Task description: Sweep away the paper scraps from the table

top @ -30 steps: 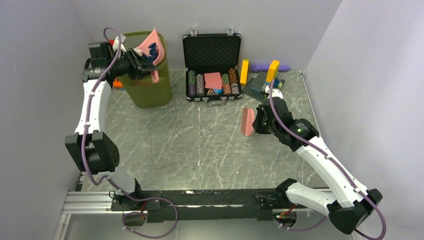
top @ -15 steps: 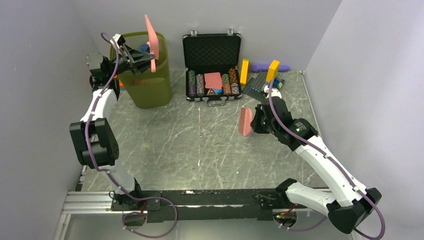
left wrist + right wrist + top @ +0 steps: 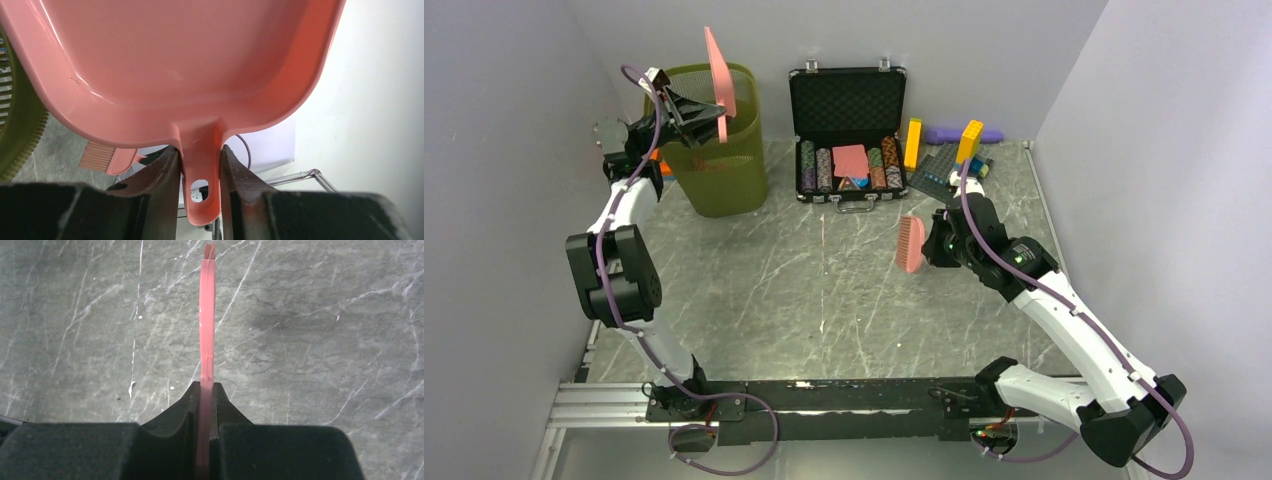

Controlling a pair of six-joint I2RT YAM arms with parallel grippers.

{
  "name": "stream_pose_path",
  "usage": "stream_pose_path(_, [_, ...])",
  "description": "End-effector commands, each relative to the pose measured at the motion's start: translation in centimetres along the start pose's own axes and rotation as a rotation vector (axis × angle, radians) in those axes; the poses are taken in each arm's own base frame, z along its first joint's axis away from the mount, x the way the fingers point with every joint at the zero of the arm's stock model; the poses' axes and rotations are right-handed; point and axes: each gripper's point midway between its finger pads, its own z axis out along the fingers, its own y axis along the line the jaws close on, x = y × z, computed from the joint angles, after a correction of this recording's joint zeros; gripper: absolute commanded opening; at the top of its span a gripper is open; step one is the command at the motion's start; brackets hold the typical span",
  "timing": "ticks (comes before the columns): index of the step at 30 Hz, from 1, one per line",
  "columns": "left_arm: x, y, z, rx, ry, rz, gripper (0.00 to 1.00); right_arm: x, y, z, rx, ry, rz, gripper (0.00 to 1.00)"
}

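Note:
Next, I set the pink brush down with my right gripper on the open marble [image 3: 918,288] between the toy bricks and the metal rail.
My left gripper [image 3: 692,108] is shut on the handle of a pink dustpan [image 3: 718,70], held upright over the olive mesh bin [image 3: 724,170]. In the left wrist view the dustpan [image 3: 175,60] fills the frame, empty, its handle [image 3: 201,175] clamped between my fingers. My right gripper [image 3: 932,243] is shut on a pink brush [image 3: 911,244], held above the grey-green marble table [image 3: 804,290]. In the right wrist view the brush [image 3: 207,315] shows edge-on over the table [image 3: 325,340]. No paper scraps show on the table; the bin's inside is hidden.
An open black case [image 3: 848,135] with stacked poker chips stands at the back centre. Toy building bricks [image 3: 949,155] lie at the back right. An orange object [image 3: 658,165] sits behind the bin on the left. Lilac-grey walls close three sides; a metal rail [image 3: 614,405] runs along the near edge.
My left gripper has swung the dustpan from tipped into the bin, with scraps in it, to upright above the rim. My right gripper has moved the brush slightly left.

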Motion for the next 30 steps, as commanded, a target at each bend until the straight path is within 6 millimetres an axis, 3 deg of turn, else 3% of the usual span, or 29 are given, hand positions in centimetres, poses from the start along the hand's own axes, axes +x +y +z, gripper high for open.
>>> stream_pose_path(1, [0.0, -2.2, -0.1, 0.027, -0.001, 0.076, 0.0, -1.2, 0.6, -0.6, -0.035, -0.06, 0.028, 0.0])
stream_pose_path(6, [0.9, -1.5, 0.2, -0.035, 0.01, 0.123, 0.0, -1.1, 0.6, -0.4, -0.041, -0.063, 0.023, 0.0])
stream_pose_path(10, [2.7, -1.0, 0.5, -0.091, 0.025, 0.216, 0.0, -1.3, 1.2, -0.3, -0.069, -0.07, 0.025, 0.0])
stream_pose_path(14, [5.2, 0.0, 1.8, -0.215, 0.048, 0.345, 0.0, -1.6, 1.9, -0.5, -0.12, -0.109, 0.043, 0.0])
stream_pose_path(15, [6.6, 1.4, 2.0, -0.309, 0.063, 0.318, 0.0, -1.5, 2.0, -0.4, -0.13, -0.113, 0.049, 0.0])
stream_pose_path(20, [10.7, 3.5, 2.6, -0.583, 0.111, 0.559, 0.0, -1.4, 3.6, -0.6, -0.245, -0.156, 0.072, 0.0])
stream_pose_path(25, [13.9, 6.7, 0.6, -0.846, 0.122, 0.716, 0.0, -1.3, 3.7, -0.7, -0.304, -0.235, 0.148, 0.0])
stream_pose_path(30, [17.1, 11.5, -2.3, -1.046, 0.163, 0.772, 0.0, -0.9, 3.2, -0.5, -0.313, -0.286, 0.198, 0.0])
